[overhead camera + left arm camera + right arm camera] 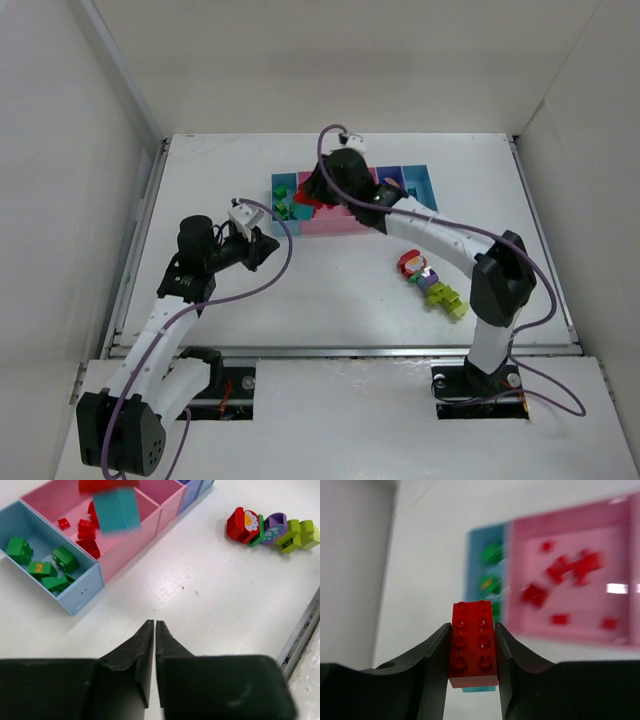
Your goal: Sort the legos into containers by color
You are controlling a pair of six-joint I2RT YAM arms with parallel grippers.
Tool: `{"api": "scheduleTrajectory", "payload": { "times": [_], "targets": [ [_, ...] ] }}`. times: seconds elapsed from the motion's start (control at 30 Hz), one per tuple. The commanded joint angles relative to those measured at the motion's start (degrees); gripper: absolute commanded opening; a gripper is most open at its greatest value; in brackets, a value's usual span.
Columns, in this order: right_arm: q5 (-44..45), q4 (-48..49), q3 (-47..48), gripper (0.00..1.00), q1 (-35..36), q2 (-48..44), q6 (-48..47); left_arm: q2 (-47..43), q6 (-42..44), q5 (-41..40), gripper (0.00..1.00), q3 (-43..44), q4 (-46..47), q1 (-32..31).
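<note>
I should use my right gripper to set the red eight-stud brick, now held above the row of containers, down in the wide pink bin [324,208] [585,620], close to the front side of that bin.
My right gripper [472,627] is shut on a red eight-stud brick [472,645] that has a teal brick [479,688] stuck under it. It holds them above the row of containers [335,224], near the border of the left light blue bin [487,570] and the wide pink bin [570,580]. The held teal brick also shows in the left wrist view [116,510]. The light blue bin [80,592] holds green legos [50,565]. The pink bin [132,540] holds red legos [86,532]. My left gripper [154,625] is shut and empty, high over bare table in front of the bins.
A joined cluster of red flower, purple and lime legos [270,527] lies on the table to the right, also in the top view [430,280]. A purple-blue bin [390,180] and a light blue bin [420,185] end the row. A metal rail [300,635] edges the table.
</note>
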Motion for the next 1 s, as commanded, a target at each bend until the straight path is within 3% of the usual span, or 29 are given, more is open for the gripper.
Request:
{"api": "scheduleTrajectory", "payload": {
  "times": [0.0, 0.3, 0.33, 0.37, 0.4, 0.47, 0.73, 0.97],
  "targets": [
    [1.98, 1.96, 3.62, 0.0, -6.09, 2.88, -3.42, -0.8, 2.78, 1.81, 0.0, 0.74, -3.02, -0.15],
    [-3.99, 1.95, 6.35, 0.0, -7.24, 4.21, -4.66, 0.34, 1.46, 1.28, 0.0, 0.74, -0.13, 1.07],
    [-5.13, 1.95, 5.83, 0.0, -7.24, 3.68, -4.66, 0.34, 1.46, 1.28, 0.13, 0.74, -0.12, 1.08],
    [-5.67, 1.95, 5.82, 0.0, -6.71, 2.29, -3.97, 0.86, 1.46, 1.8, 0.39, 0.74, 1.09, 1.08],
    [-6.19, 1.95, 5.3, 0.0, -6.71, 1.58, -3.44, 0.87, 1.46, 2.51, 0.79, 0.74, 1.63, 1.6],
    [-7.51, 1.95, 5.3, 0.0, -5.49, 0.26, -2.91, 0.87, 0.94, 3.3, 0.98, 0.74, 2.68, 1.6],
    [-10.42, 1.95, 4.77, 0.0, 3.13, -3.61, -0.63, 2.63, -4.34, 0.24, 1.0, 0.74, 7.25, 1.6],
    [-13.05, 1.95, 1.96, 0.0, 5.42, -3.62, 1.58, 2.63, -10.31, -0.57, 1.0, 0.74, 12.34, 1.6]
  ]
}}
